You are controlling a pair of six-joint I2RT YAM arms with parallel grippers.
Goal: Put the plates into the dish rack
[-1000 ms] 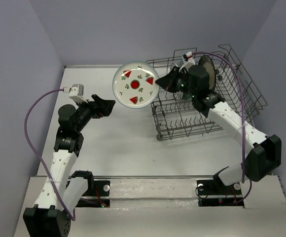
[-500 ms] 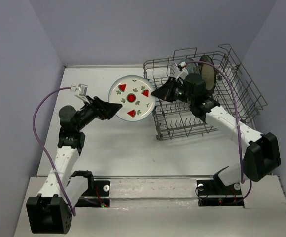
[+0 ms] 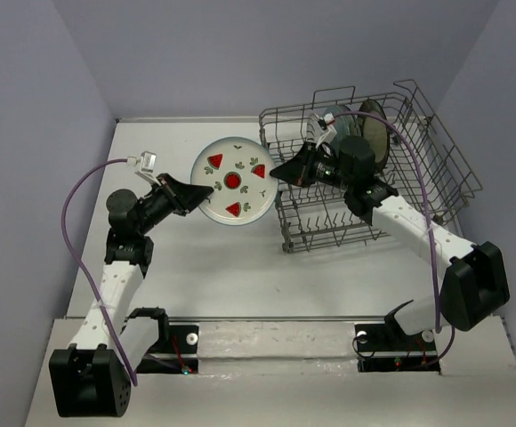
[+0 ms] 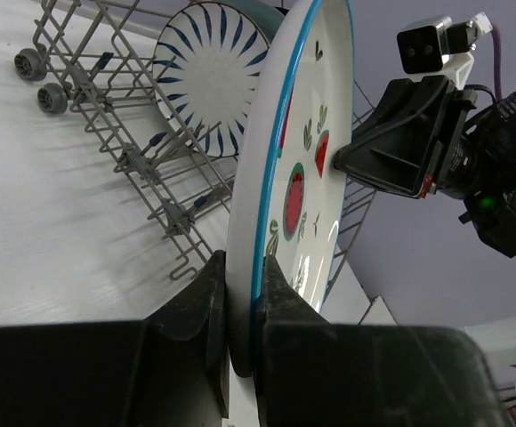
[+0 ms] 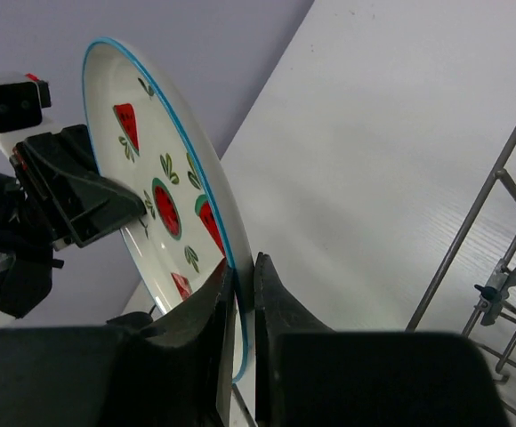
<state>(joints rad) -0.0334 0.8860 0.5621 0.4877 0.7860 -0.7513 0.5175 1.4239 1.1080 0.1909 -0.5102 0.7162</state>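
The fingers of the robot's right gripper sit shallow on the white plate's rim, so next the right gripper takes the plate deeper [image 3: 262, 176] before the left gripper opens.
A white plate with red watermelon marks and a blue rim [image 3: 233, 181] hangs above the table left of the dish rack [image 3: 436, 133], held from both sides. My left gripper [image 3: 198, 197] is shut on its near-left rim, and the left wrist view has that rim [image 4: 267, 178] pinched between the fingers [image 4: 240, 294]. My right gripper [image 3: 278, 169] is shut on the opposite rim, where its fingers [image 5: 245, 276] clamp the plate's edge [image 5: 165, 205]. A striped white plate [image 4: 206, 76] and a darker plate [image 3: 375, 132] stand upright in the rack's back rows.
The grey wire rack [image 4: 133, 160] has small wheels and upright tines, and its front rows hold nothing. Grey walls close the table at the back and sides. The right arm's cable [image 3: 423, 178] loops over the rack.
The plate came a little toward the front and left. My left gripper moved in and shut on its left rim. The right gripper kept its hold.
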